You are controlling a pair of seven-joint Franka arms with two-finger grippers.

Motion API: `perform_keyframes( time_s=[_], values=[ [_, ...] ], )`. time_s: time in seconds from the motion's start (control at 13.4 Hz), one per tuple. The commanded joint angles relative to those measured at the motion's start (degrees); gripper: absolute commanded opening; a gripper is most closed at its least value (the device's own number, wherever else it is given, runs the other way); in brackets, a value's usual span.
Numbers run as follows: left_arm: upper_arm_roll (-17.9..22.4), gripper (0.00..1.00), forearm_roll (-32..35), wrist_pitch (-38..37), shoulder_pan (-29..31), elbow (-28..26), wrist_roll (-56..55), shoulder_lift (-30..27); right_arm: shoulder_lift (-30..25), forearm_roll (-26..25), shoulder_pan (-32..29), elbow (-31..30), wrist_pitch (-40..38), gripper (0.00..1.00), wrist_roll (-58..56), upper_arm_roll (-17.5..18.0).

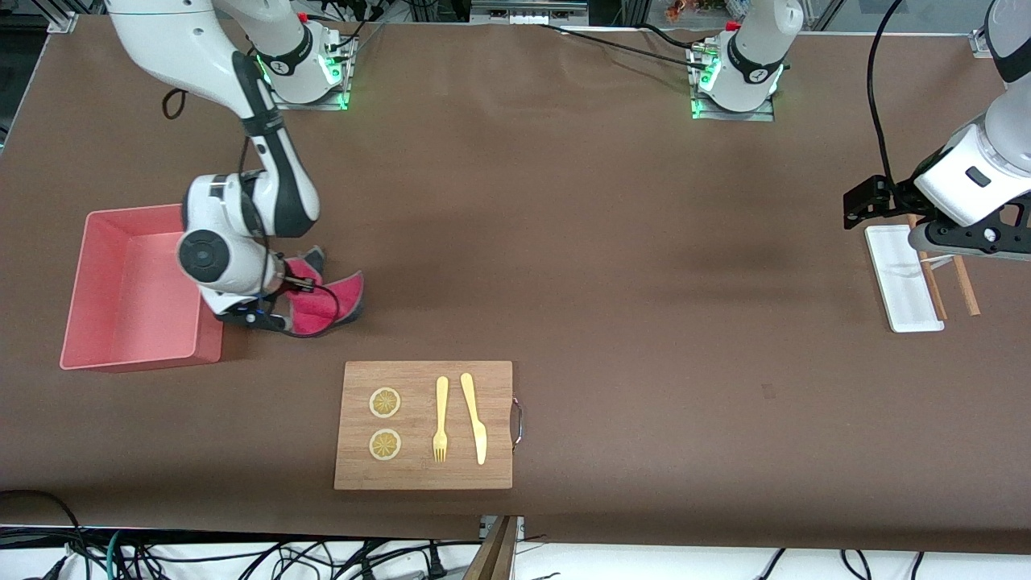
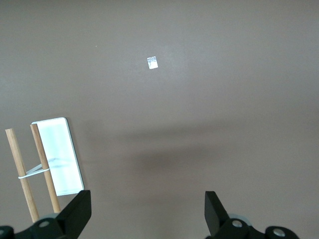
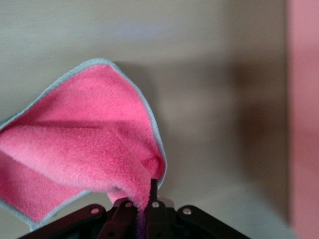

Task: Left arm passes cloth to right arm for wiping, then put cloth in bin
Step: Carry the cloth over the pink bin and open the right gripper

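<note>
I will release the cloth from my right gripper inside the pink bin (image 1: 184, 300), against its long side nearest the cutting board. The cloth is held low beside the bin now.
My right gripper (image 1: 278, 310) is shut on the cloth (image 1: 330, 300), red-pink with a grey edge, and holds it low over the table beside the pink bin (image 1: 105, 282). In the right wrist view the cloth (image 3: 84, 149) is pinched between the shut fingers of the right gripper (image 3: 148, 191) and hangs out in a pink fold; the bin's wall (image 3: 304, 124) shows at the edge. My left gripper (image 1: 866, 201) is open and empty, up over the white tray (image 1: 902, 278) at the left arm's end of the table. In the left wrist view the left gripper (image 2: 148, 211) shows only bare table between its fingers.
A wooden cutting board (image 1: 424, 425) with two lemon slices, a fork and a knife lies nearer to the front camera than the cloth. Two wooden sticks (image 1: 962, 282) lie on and beside the white tray, also in the left wrist view (image 2: 45, 169). A small white scrap (image 2: 152, 62) lies on the table.
</note>
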Motion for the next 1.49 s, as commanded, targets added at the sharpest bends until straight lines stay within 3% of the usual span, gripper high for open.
perform_keyframes(
  time_s=[0.0,0.15,0.3,0.45,0.75,1.19,1.42],
  values=[
    [-0.16,1.0,0.15,-0.65,0.08,-0.5,-0.34,-1.1,-2.23,0.82,0.41,-2.33,0.87,0.0,-10.96,-5.13],
    [-0.16,1.0,0.15,-0.65,0.08,-0.5,-0.34,-1.1,-3.02,0.82,-0.2,-2.33,0.17,0.0,-16.17,-7.95],
    [-0.16,1.0,0.15,-0.65,0.08,-0.5,-0.34,-1.1,-5.73,0.82,-1.09,-1.46,-4.03,0.0,-16.54,-8.05],
    [-0.16,1.0,0.06,-0.74,0.08,-0.5,-0.34,-1.1,-8.29,0.73,-1.09,2.05,-12.01,0.0,-16.36,-8.31],
    [-0.24,1.0,0.15,-1.18,-0.01,-0.5,-0.16,-1.1,-9.44,0.38,-1.09,12.15,-28.73,0.0,-20.65,-12.43],
    [-0.24,1.0,0.06,-1.27,-0.1,-0.5,0.02,-1.19,-11.55,-1.82,-1.09,12.88,-29.28,0.0,-31.99,-20.43],
    [-0.33,1.0,0.06,-1.27,-0.1,-0.5,-0.07,-1.1,-11.37,-1.82,-1.09,12.44,-28.14,0.0,-35.34,-22.02]
  ],
)
